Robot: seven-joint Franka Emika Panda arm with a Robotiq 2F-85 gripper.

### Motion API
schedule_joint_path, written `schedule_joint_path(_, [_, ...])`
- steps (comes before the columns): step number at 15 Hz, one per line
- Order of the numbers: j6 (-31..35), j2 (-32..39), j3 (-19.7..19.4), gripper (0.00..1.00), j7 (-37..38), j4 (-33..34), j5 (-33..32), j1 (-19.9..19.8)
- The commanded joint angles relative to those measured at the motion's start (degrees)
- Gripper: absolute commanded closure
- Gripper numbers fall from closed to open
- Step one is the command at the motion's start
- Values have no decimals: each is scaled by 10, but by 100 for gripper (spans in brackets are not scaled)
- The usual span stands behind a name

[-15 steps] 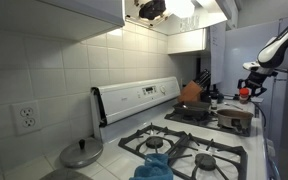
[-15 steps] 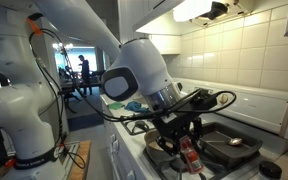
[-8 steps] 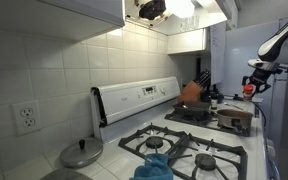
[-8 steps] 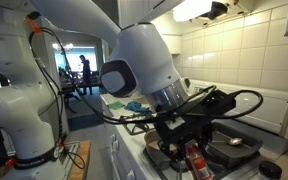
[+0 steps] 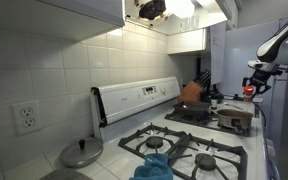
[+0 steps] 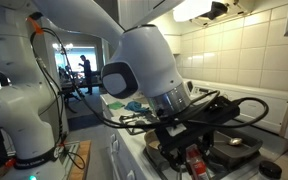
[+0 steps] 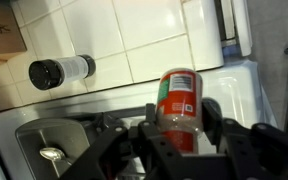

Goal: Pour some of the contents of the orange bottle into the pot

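Observation:
I need to use my gripper to set the orange bottle free on the white tiles (image 5: 239, 102) (image 7: 161, 52) beside the dark-capped shaker, just beyond the pot.
My gripper (image 7: 181, 122) is shut on the orange bottle (image 7: 179, 95), a slim orange-red bottle with a printed label, which stands upright between the dark fingers (image 7: 213, 116). In an exterior view the gripper (image 5: 252, 90) hangs with the bottle (image 5: 247, 90) just above and beyond the steel-grey pot (image 5: 234, 118) on the stove's far burner. From the opposite side, the gripper (image 6: 194, 158) and the bottle (image 6: 193, 161) are low over the stove, partly hidden by the arm. The pot is partly hidden there.
A dark flat pan (image 6: 230, 145) lies beside the gripper. A tilted orange-brown thing (image 5: 191, 92) stands behind the pot. A round grey lid (image 5: 81, 153) and a blue cloth (image 5: 154, 165) lie at the near end. A dark-capped shaker (image 7: 60, 70) stands on the tiled counter.
The gripper with the bottle has shifted a little sideways over the stove during the last second. Its grip on the bottle is unchanged.

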Motion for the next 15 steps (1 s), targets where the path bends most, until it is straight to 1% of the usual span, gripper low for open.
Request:
schedule_joint_path(1, [-42, 26, -15, 77, -29, 45, 54, -2])
schedule_joint_path(7, [-102, 70, -25, 77, -122, 109, 180, -7])
schedule_joint_path(9, [-118, 93, -26, 77, -137, 129, 201, -11])
schedule_joint_path(15, [-169, 157, -23, 77, -140, 184, 232, -33])
